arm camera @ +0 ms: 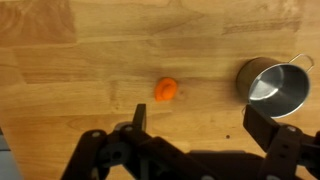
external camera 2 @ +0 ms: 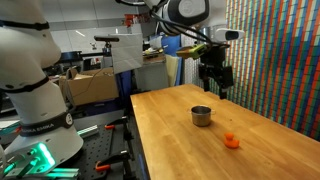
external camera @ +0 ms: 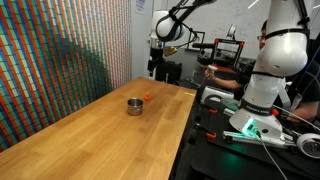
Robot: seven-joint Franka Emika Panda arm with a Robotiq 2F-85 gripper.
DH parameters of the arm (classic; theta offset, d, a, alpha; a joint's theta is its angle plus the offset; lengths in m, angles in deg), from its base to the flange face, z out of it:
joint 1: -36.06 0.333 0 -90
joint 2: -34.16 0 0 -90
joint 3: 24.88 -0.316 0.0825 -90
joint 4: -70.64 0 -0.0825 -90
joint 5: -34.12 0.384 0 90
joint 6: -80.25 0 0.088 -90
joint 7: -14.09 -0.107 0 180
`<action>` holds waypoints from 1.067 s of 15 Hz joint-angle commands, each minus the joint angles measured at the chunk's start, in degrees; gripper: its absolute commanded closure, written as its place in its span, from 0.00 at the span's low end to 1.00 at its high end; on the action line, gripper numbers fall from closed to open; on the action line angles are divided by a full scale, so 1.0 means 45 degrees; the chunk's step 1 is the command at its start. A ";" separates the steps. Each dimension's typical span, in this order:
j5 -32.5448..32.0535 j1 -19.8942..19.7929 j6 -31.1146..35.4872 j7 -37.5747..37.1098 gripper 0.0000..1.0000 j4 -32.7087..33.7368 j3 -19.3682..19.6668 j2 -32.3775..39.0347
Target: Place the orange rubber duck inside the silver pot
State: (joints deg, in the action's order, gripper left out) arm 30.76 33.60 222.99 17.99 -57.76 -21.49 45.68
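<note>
My gripper needs to next move down to the orange rubber duck beside the silver pot and close on the duck's sides (external camera: pixel 147 97) (arm camera: pixel 166 89).
The orange rubber duck (arm camera: pixel 167 90) is a small orange blob lying on the wooden table; it also shows in both exterior views (external camera: pixel 147 97) (external camera 2: pixel 232 141). The silver pot (arm camera: pixel 274 85) stands upright and empty beside it, also seen in both exterior views (external camera: pixel 134 106) (external camera 2: pixel 202 116). My gripper (arm camera: pixel 195 122) is open and empty, high above the table, with the duck just beyond its left finger and the pot beyond its right finger. It hangs over the far end of the table in exterior view 1 (external camera: pixel 160 62) (external camera 2: pixel 216 82).
The long wooden table (external camera: pixel 90 135) has an edge toward the robot base (external camera: pixel 262 100). A coloured patterned wall (external camera: pixel 60 50) runs along its other side. Lab clutter and cables lie beside the base.
</note>
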 commanded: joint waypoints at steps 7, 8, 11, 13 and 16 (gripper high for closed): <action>0.0470 -0.0394 0.1293 -0.2983 0.00 0.0291 0.0944 0.1608; 0.0647 -0.0414 0.1273 -0.3202 0.00 0.0291 0.0965 0.1728; 0.0341 -0.0012 0.2231 -0.4657 0.00 -0.0023 0.1367 0.2170; 0.0300 0.0345 0.3364 -0.6030 0.00 -0.0296 0.1647 0.2717; 0.0607 0.1034 0.4722 -0.7390 0.00 -0.0268 0.2033 0.3669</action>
State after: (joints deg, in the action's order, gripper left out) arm 33.11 34.34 238.25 -8.78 -59.52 -15.14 58.01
